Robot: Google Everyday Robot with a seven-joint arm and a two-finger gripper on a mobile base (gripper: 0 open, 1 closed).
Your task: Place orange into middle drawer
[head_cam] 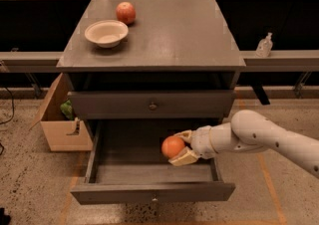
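My gripper needs to let go of the orange near the centre of the open middle drawer's bottom (pixel 166 156), behind the drawer's front with the knob.
The orange (pixel 172 147) is a round bright-orange fruit held between the cream fingers (pixel 185 157) of my gripper (pixel 182 147). The gripper reaches in from the right on a white arm and is shut on the orange. It holds the fruit low inside the open middle drawer (pixel 152 192), over the right part of the drawer's floor. The drawer is pulled far out, with a small knob on its dark-grey front. I cannot tell whether the orange touches the drawer floor.
The shut grey drawer front (pixel 152 104) sits above. On the cabinet top (pixel 189 30) stand a white bowl (pixel 106 33) and a red-yellow apple (pixel 125 12). A cardboard box (pixel 62 124) stands on the floor at left. A small bottle (pixel 264 45) stands on the right ledge.
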